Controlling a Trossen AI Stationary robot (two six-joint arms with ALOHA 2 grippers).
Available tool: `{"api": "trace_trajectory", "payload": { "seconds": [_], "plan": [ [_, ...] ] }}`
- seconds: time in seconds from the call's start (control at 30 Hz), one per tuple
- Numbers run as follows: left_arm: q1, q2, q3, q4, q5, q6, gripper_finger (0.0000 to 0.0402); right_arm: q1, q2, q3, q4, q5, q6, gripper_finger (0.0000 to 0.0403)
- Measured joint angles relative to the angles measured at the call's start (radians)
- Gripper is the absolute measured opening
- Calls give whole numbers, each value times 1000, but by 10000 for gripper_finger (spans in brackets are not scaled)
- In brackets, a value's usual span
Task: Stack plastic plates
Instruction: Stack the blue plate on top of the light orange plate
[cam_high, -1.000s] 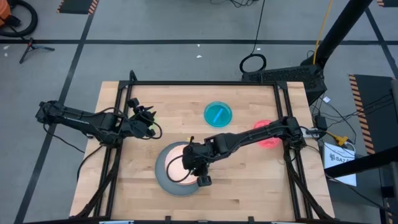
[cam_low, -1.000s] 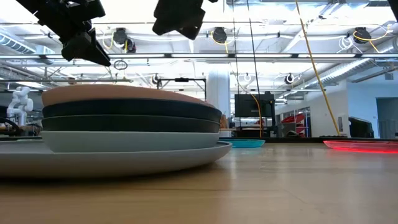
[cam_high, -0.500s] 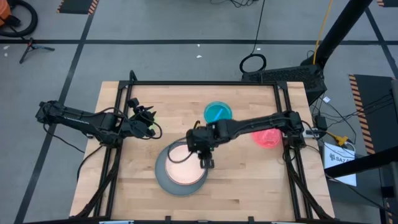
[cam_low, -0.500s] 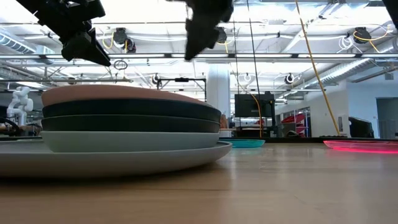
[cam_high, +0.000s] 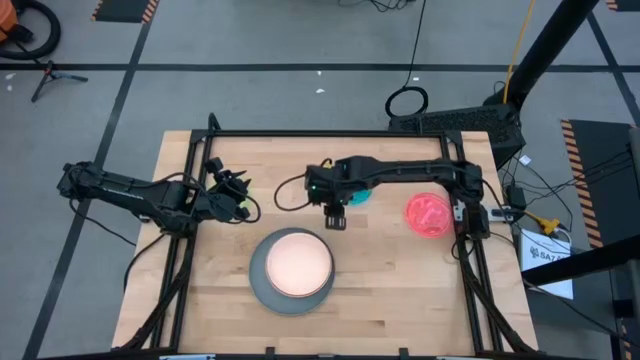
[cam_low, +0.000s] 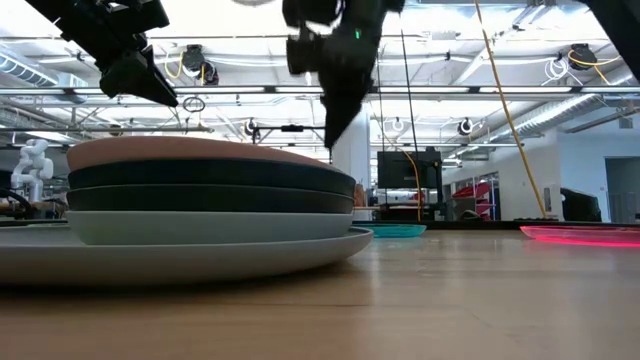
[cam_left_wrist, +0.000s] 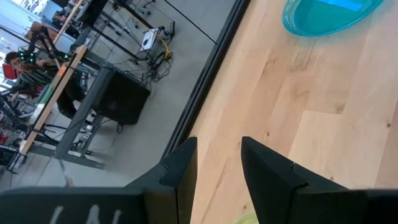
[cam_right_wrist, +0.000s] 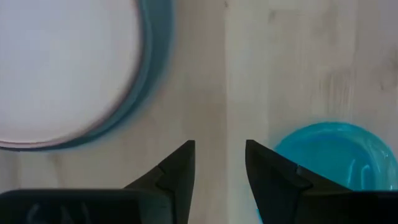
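The cyan dish is next for my right gripper, which should go there and close on the dish's near rim (cam_high: 357, 204) (cam_right_wrist: 259, 212), the side that faces the plate stack.
A stack of plates (cam_high: 290, 270) sits near the table's near edge: a large grey plate at the bottom, then light blue, black and dark teal, with a salmon pink one (cam_low: 190, 150) on top. A cyan dish (cam_right_wrist: 336, 155) lies beyond it, partly under my right arm in the high view. A pink-red dish (cam_high: 428, 215) lies to the right. My right gripper (cam_high: 336, 220) hovers open between the stack (cam_right_wrist: 62, 62) and the cyan dish. My left gripper (cam_high: 235, 195) hangs open over the left part, above a sliver of lime green (cam_high: 244, 210).
Black frame rails (cam_high: 330, 133) run along the table's far, left and right edges. Bare wood (cam_high: 400, 290) lies right of the stack and along the near edge. In the low view the cyan dish (cam_low: 395, 230) and the pink-red dish (cam_low: 580, 234) lie flat behind the stack.
My right gripper has travelled from over the stack's near right rim, across the stack, toward the table's far edge, and now hangs beside the cyan dish. The pink-red dish has come out from under the arm. The stack has stayed in place.
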Motion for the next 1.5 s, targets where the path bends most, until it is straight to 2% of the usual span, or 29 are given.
{"api": "trace_trajectory", "payload": {
  "seconds": [0.3, 0.37, 0.47, 0.83, 1.17, 1.5],
  "plan": [
    [0, 0, 0, -18, 2, -29, 131, -81, -36, -290, 268, 2, -28, 132],
    [0, 0, 0, -19, 3, -32, 131, -94, -60, -349, 322, 32, -22, 132],
    [0, 0, 0, -20, 3, -36, 131, -109, -91, -405, 344, 105, -4, 132],
    [0, 0, 0, -22, 4, -36, 131, -93, -111, -594, 492, 109, 62, 132],
    [0, 0, 0, -21, 4, -32, 131, -94, -113, -647, 550, 163, 79, 125],
    [0, 0, 0, -21, 3, -31, 131, -93, -112, -648, 566, 162, 78, 46]
  ]
}}
